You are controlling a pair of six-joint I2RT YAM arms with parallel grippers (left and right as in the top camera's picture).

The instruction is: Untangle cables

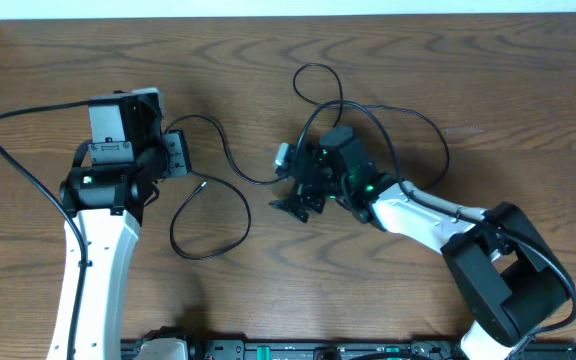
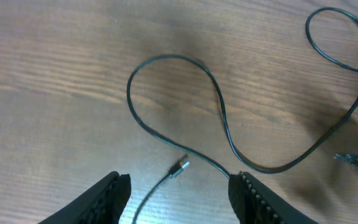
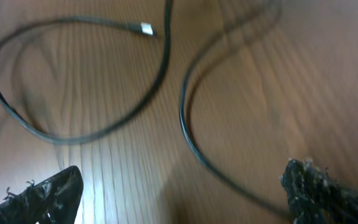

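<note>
Next, my right gripper grabs the black cable by the cable's bend [image 1: 251,181] [image 3: 187,127] just behind the front loop that ends in the small plug.
A thin black cable [image 1: 230,165] winds over the wooden table from a loop [image 1: 318,82] at the back to a loop at the front left, ending in a small plug [image 1: 200,183]. My left gripper [image 1: 178,155] is open beside it. In the left wrist view the plug [image 2: 180,168] and its strand lie on the table between the fingers of the gripper [image 2: 179,194], untouched, and a cable loop [image 2: 129,93] lies ahead. My right gripper [image 1: 298,182] hovers wide open over the middle. Below it [image 3: 179,193] runs a blurred strand [image 3: 184,118], with the same plug [image 3: 146,28] farther off.
The table's far edge [image 1: 288,14] runs along the top of the overhead view. A black rail [image 1: 298,350] with the arm bases sits at the near edge. The right arm's own thicker cable [image 1: 433,205] runs along its white link.
</note>
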